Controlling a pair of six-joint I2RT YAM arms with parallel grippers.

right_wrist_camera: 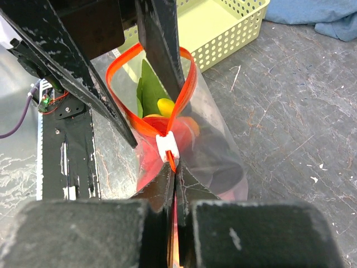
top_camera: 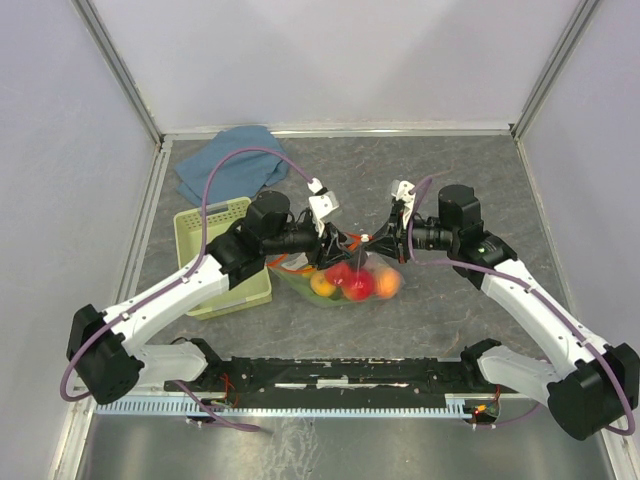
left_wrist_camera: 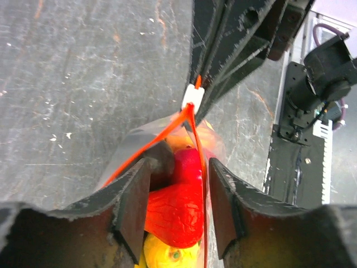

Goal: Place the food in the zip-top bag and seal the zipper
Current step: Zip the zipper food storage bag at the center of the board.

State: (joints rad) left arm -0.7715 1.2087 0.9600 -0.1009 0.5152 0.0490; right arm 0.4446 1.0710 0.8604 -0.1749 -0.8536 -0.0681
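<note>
I will close my left gripper on the slider (left_wrist_camera: 193,97), as it straddles the gaping orange loop short of the white slider, while my right gripper holds the bag's zipper.
The clear zip-top bag (top_camera: 345,290) lies mid-table with the food (left_wrist_camera: 175,206) inside: red, yellow and orange pieces, a green leaf (right_wrist_camera: 149,89) and a dark piece. The bag's mouth gapes as an orange loop. My right gripper (right_wrist_camera: 174,170) is shut on the orange zipper (right_wrist_camera: 191,84) strip just behind the white slider (right_wrist_camera: 167,146). My left gripper (left_wrist_camera: 178,164) stands open astride the mouth's rim, one finger inside the loop and one outside, with the strip close to its right finger. In the top view the left gripper (top_camera: 335,240) and right gripper (top_camera: 385,240) meet above the bag.
A pale green basket (top_camera: 225,290) stands just left of the bag under the left arm. A blue cloth (top_camera: 235,165) lies at the back left. The black rail (top_camera: 340,375) runs along the near edge. Walls close in the table on three sides.
</note>
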